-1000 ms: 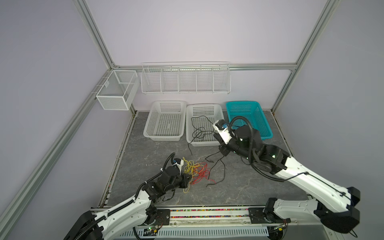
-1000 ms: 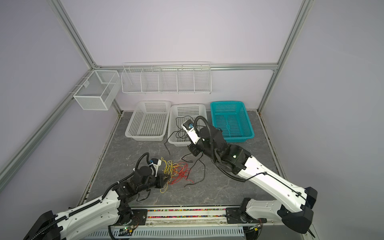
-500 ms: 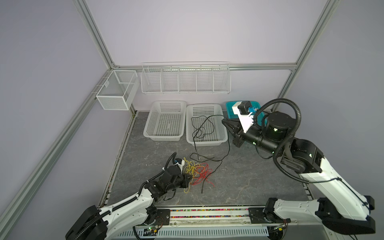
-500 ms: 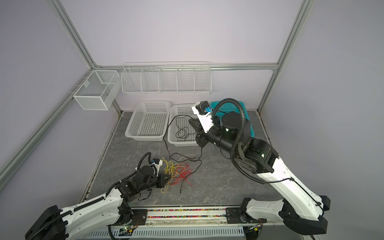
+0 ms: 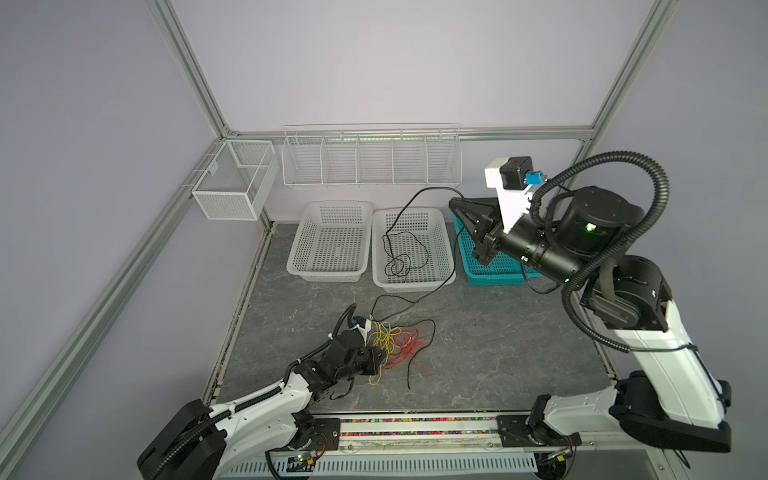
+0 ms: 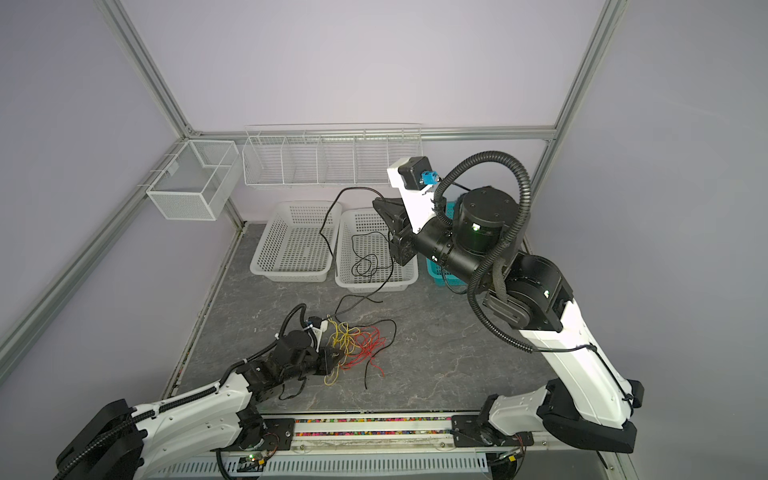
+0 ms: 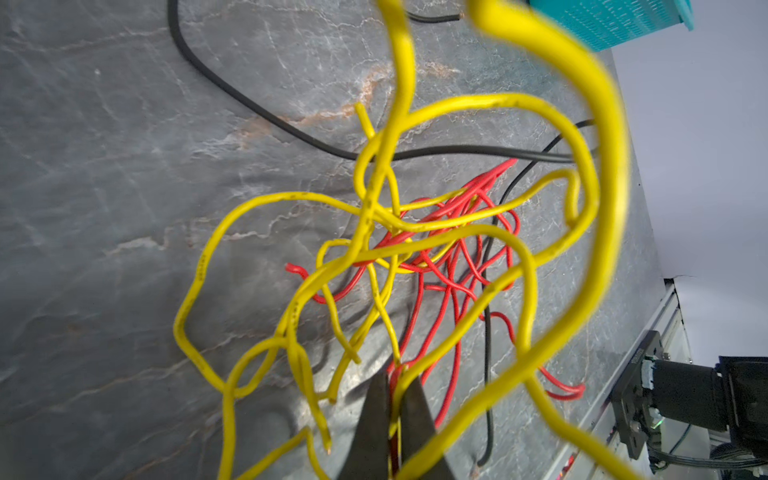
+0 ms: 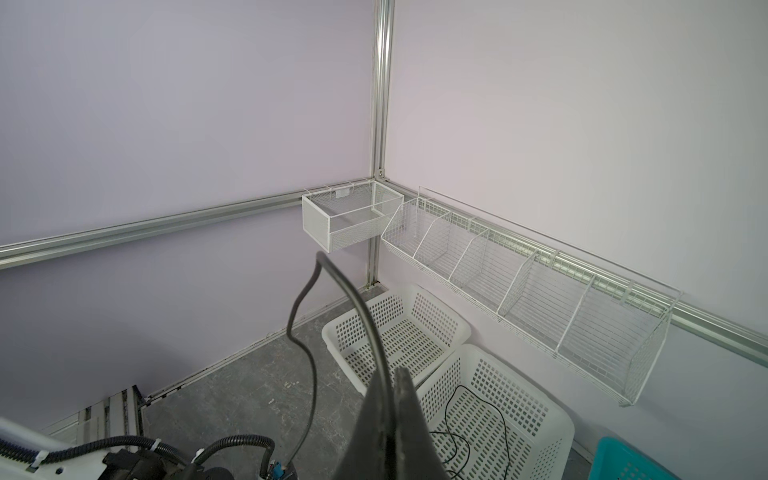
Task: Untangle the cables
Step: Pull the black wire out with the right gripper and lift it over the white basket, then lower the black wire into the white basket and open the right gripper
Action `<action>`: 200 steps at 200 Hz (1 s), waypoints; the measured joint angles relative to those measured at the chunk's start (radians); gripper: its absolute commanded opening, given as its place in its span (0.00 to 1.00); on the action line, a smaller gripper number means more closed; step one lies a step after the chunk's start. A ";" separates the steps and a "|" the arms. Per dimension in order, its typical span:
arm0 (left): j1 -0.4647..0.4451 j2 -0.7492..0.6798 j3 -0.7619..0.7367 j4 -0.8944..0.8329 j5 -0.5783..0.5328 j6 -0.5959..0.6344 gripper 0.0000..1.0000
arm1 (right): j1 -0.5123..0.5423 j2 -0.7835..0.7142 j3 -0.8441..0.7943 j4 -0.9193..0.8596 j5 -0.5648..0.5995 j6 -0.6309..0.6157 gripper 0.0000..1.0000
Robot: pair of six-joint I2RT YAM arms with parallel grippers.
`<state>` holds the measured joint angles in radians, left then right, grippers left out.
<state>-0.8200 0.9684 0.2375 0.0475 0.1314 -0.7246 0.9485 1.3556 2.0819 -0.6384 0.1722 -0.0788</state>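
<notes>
Next, my right gripper lets go of the black cable over another black cable's coils on the bottom of the middle white basket (image 5: 408, 256) (image 8: 473, 436).
My right gripper (image 5: 454, 203) is raised high over the baskets at the back and is shut on the black cable (image 5: 432, 188). From the jaws the cable arcs up, hangs over the middle white basket (image 5: 415, 283), where another black cable lies coiled, and runs down to the floor. In the right wrist view the black cable (image 8: 353, 299) leaves the shut right gripper (image 8: 390, 374) and bends down. On the floor, the yellow cable (image 5: 384, 336) and red cable (image 5: 409, 347) lie tangled. My left gripper (image 5: 378, 357) sits low at that tangle. The left wrist view shows the left gripper (image 7: 392, 374) shut on yellow (image 7: 266, 199) and red (image 7: 449, 291) strands.
A second white basket (image 5: 328, 277) stands left of the middle one, and a teal basket (image 5: 494, 279) stands to the right, under my right arm. A wire rack (image 5: 370, 158) hangs on the back wall and a mesh box (image 5: 232, 178) on the left wall. Another black end (image 5: 409, 382) lies by the tangle.
My right gripper has risen and swung back to the right with the black cable, drawing it up and away from the tangle. The left gripper has stayed at the yellow and red tangle.
</notes>
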 measured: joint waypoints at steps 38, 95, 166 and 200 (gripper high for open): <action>0.000 -0.050 0.000 -0.001 -0.003 0.003 0.00 | -0.077 0.139 0.105 0.011 0.014 -0.019 0.07; 0.000 -0.221 -0.058 -0.020 -0.034 0.023 0.00 | -0.206 0.409 0.229 0.034 0.032 -0.020 0.07; 0.000 -0.306 -0.096 -0.046 -0.067 0.026 0.00 | -0.298 0.649 0.226 0.109 0.109 -0.022 0.07; 0.000 -0.286 -0.096 -0.046 -0.068 0.030 0.00 | -0.316 0.693 0.126 0.152 0.144 -0.018 0.07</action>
<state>-0.8200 0.6819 0.1417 0.0013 0.0639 -0.6949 0.6323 2.0483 2.2074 -0.4866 0.3164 -0.0971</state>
